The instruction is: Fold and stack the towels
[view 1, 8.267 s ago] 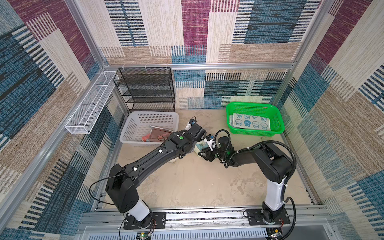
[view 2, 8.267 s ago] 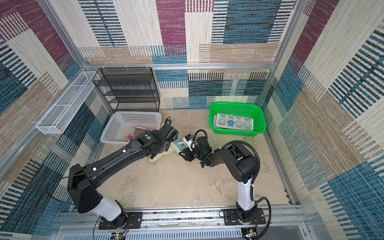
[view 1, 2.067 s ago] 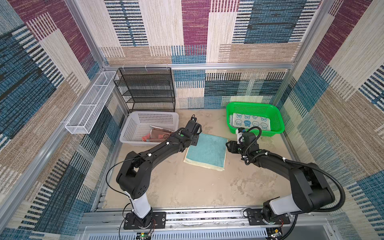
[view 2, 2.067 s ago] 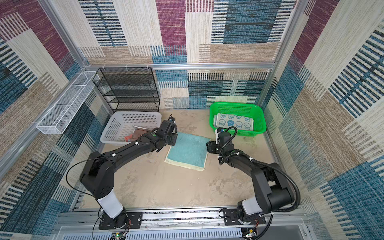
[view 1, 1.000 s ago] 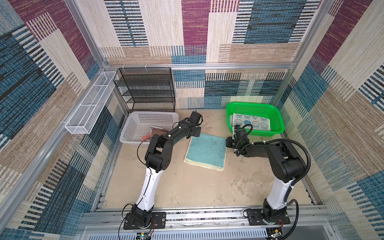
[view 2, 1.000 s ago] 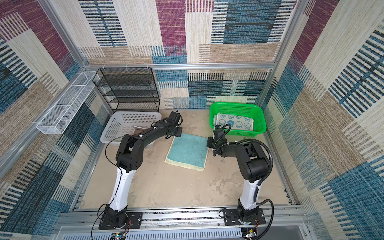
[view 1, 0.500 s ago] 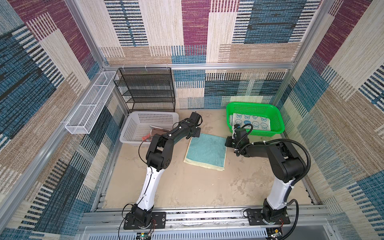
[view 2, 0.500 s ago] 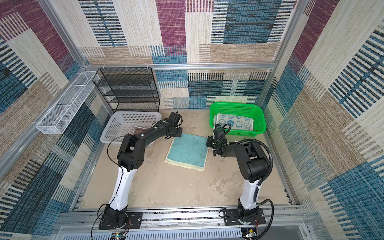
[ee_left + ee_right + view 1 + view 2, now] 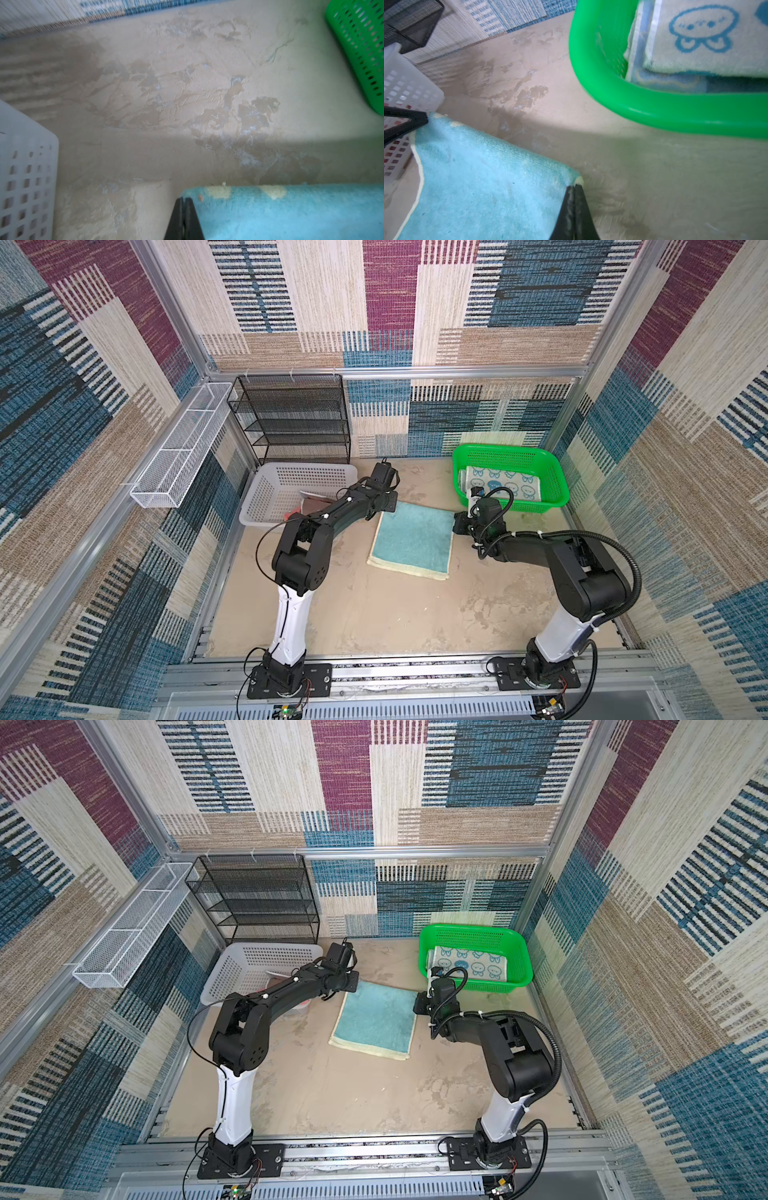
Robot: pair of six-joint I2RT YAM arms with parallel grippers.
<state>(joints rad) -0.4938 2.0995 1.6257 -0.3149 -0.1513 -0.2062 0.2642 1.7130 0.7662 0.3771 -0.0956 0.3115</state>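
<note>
My left gripper needs to let go of the teal towel's far corner on its near cream corner [image 9: 372, 566] toward the side of the white basket.
A teal towel [image 9: 411, 539] with a cream edge is mid-table in both top views, its far edge lifted. My left gripper [image 9: 184, 199] is shut on its far left corner [image 9: 391, 506], and its black fingers [image 9: 415, 122] also show in the right wrist view. My right gripper [image 9: 574, 187] is shut on the far right corner, where a cream tip pokes out past the fingertips. In the right wrist view the far edge runs nearly straight between the two corners. A folded white towel with blue rabbit faces [image 9: 503, 485] lies in the green basket [image 9: 515, 508] on another folded cloth [image 9: 664, 81]. A brown and red towel [image 9: 309, 506] sits in the white basket [image 9: 270, 506].
The green basket [image 9: 675, 112] stands just beyond my right gripper [image 9: 456, 526], the white basket [image 9: 25, 166] just beside my left gripper [image 9: 386, 512]. A black mesh rack [image 9: 295, 423] stands at the back left. A white wire shelf [image 9: 183, 452] hangs on the left wall.
Both grippers have closed on the teal towel's far corners over the last second. The arms have just begun to lift, and the towel's far edge is rising while its near edge lies where it did.
</note>
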